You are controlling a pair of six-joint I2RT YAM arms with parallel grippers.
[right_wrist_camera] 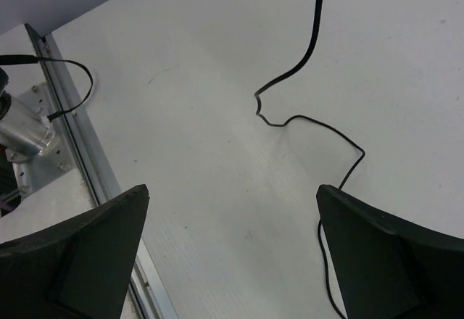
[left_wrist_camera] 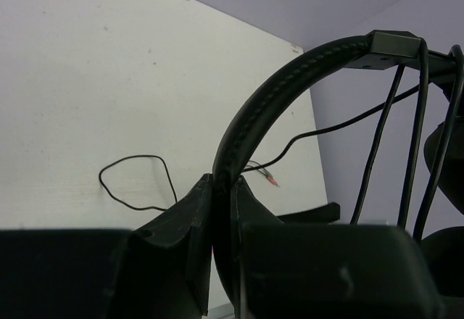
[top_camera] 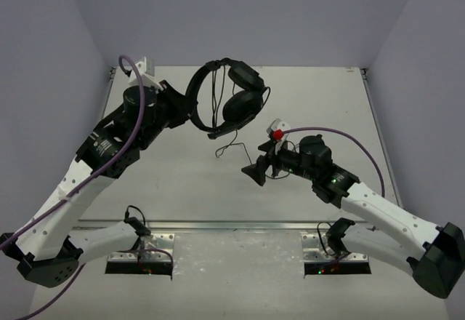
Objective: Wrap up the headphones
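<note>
The thin black cord has a hanging part [top_camera: 235, 137] [right_wrist_camera: 316, 29] between the headphones and the loose loops on the table. My right gripper needs to close there.
The black headphones [top_camera: 231, 100] hang in the air over the back middle of the table, ear cups to the right. My left gripper [top_camera: 190, 106] is shut on the curved headband [left_wrist_camera: 290, 80]; in the left wrist view its fingers [left_wrist_camera: 223, 183] pinch the band between them. The thin black cord [top_camera: 231, 145] trails down from the headphones and lies in loose loops on the table [left_wrist_camera: 138, 183], its plug end [left_wrist_camera: 270, 179] on the surface. My right gripper [top_camera: 256, 169] hovers low just right of the cord, open and holding nothing [right_wrist_camera: 232, 192]. The cord [right_wrist_camera: 312, 127] snakes past its right finger.
A metal rail [top_camera: 240, 225] runs along the table's near edge, also in the right wrist view [right_wrist_camera: 80, 152]. Thick purple cables [top_camera: 138, 109] run along both arms. Grey walls close the table on the left, back and right.
</note>
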